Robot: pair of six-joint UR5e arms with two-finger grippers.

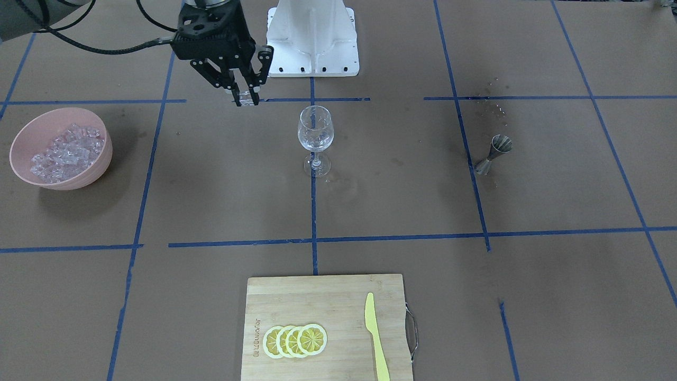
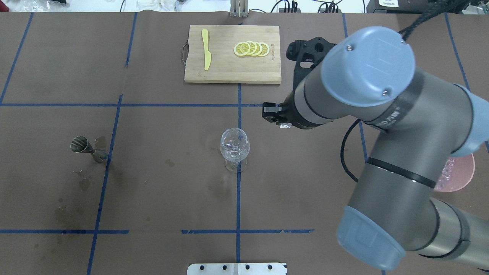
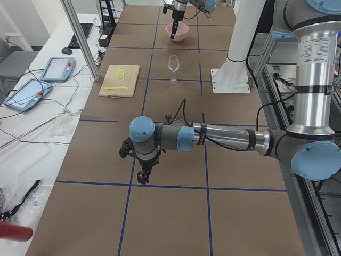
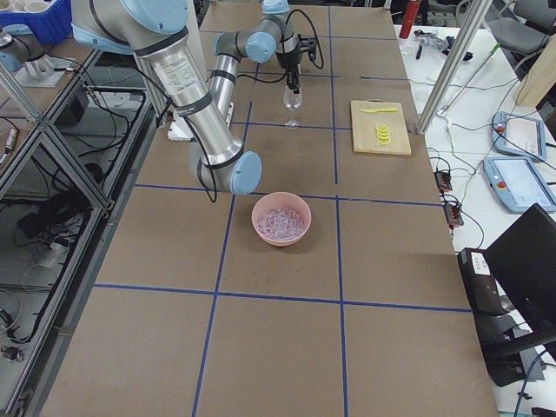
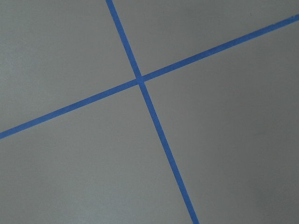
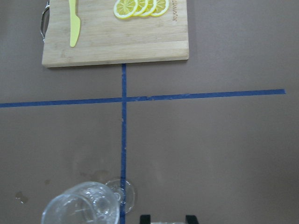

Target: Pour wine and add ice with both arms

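Observation:
I need to let go of the clear ice chunk, still hanging above the table, with my right gripper above the opening of the wine glass (image 1: 315,136) (image 6: 97,205).
My right gripper (image 1: 246,98) is shut on a clear ice chunk (image 1: 244,97) and hangs above the table, beside the wine glass (image 1: 316,129) and apart from it. It also shows in the overhead view (image 2: 280,123). In the right wrist view the glass (image 6: 86,210) is at lower left and the fingertips (image 6: 145,218) at the bottom edge. Clear glints show in the glass bowl; I cannot make out any wine. A pink bowl (image 1: 21,138) holds a heap of ice (image 1: 66,151). My left gripper (image 3: 144,175) shows only in the left side view, over bare table; I cannot tell whether it is open or shut.
A metal jigger (image 1: 494,153) stands upright on my left half of the table, with wet stains (image 2: 68,214) around it. A wooden cutting board (image 1: 296,296) at the far edge carries lemon slices (image 1: 295,340) and a yellow knife (image 1: 375,338). The white pedestal (image 1: 312,37) stands behind the glass.

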